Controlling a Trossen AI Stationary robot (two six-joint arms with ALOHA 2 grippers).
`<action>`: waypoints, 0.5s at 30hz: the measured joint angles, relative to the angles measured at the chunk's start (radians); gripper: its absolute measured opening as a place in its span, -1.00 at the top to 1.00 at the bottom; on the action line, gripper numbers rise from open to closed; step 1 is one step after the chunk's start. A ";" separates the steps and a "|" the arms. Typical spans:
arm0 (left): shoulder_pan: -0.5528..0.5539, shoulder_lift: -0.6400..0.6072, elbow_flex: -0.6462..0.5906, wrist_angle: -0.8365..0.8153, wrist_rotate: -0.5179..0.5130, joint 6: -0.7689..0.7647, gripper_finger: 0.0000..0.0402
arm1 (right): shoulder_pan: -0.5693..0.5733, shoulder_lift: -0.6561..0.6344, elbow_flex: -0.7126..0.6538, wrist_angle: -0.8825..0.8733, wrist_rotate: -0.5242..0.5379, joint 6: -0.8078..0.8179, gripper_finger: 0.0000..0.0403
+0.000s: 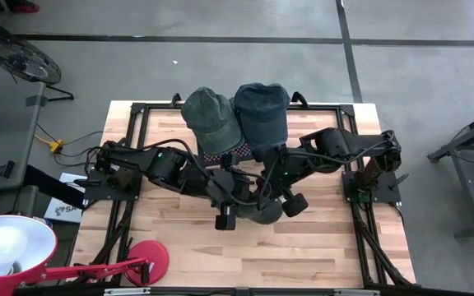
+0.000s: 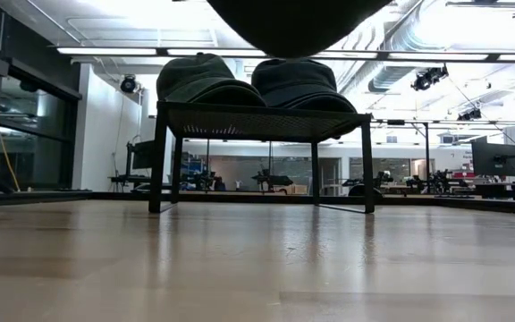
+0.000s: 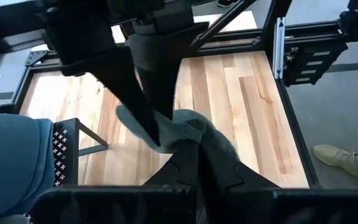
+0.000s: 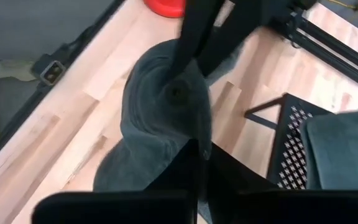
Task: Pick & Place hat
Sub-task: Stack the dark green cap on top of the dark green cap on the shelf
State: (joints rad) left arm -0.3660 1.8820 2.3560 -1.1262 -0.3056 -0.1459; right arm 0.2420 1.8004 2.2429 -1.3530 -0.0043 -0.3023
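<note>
The hat has a bunched fold in my left gripper, so that gripper should open and close around the top button (image 4: 176,93) while my right gripper holds the hat up.
A dark grey-blue hat (image 1: 263,215) hangs above the middle of the table between both arms. In the low view only its underside (image 2: 293,22) shows, well clear of the wood. My left gripper (image 3: 194,152) reaches in from the table's left and is shut on the hat's cloth (image 3: 191,124). My right gripper (image 4: 201,155) comes from the right and is shut on the hat (image 4: 160,106) too. At the far edge a green cap (image 1: 211,119) and a blue cap (image 1: 262,111) sit crown up on a black mesh rack (image 2: 266,121). My left gripper pinches a bunched fold of the hat's cloth (image 3: 188,132) between its two fingers, slanting down from the table's left side. The hat is lifted clear of the table and sags below the fingers. My right gripper pinches the hat's crown cloth (image 4: 194,140) between its two fingers, a little way from the top button (image 4: 178,93). It comes slanting down from the table's right side, opposite the left fingers (image 4: 194,43). The hat hangs slack between the two holds.
The rack (image 1: 220,154) with its two caps stands just beyond the grippers. A red lamp base (image 1: 146,261) and a white lamp head (image 1: 6,247) sit at the near left corner. Black frame rails (image 1: 360,222) line the table's sides. Bare wood lies under and in front of the hat.
</note>
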 joint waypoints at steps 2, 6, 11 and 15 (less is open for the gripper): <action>0.000 0.000 0.000 -0.004 -0.001 0.000 1.00 | 0.000 0.000 0.000 -0.004 0.029 0.015 0.98; 0.000 -0.003 0.000 -0.011 -0.021 0.004 0.98 | 0.006 -0.001 0.000 -0.016 0.077 0.053 0.99; -0.001 -0.033 0.000 -0.004 -0.075 0.010 0.76 | 0.021 -0.010 0.000 -0.051 0.147 0.102 0.99; -0.001 -0.067 0.000 0.010 -0.106 0.011 0.47 | 0.020 -0.031 -0.001 -0.064 0.175 0.122 1.00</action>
State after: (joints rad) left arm -0.3672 1.8151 2.3562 -1.1160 -0.4114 -0.1345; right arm 0.2618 1.7697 2.2421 -1.4171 0.1711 -0.1804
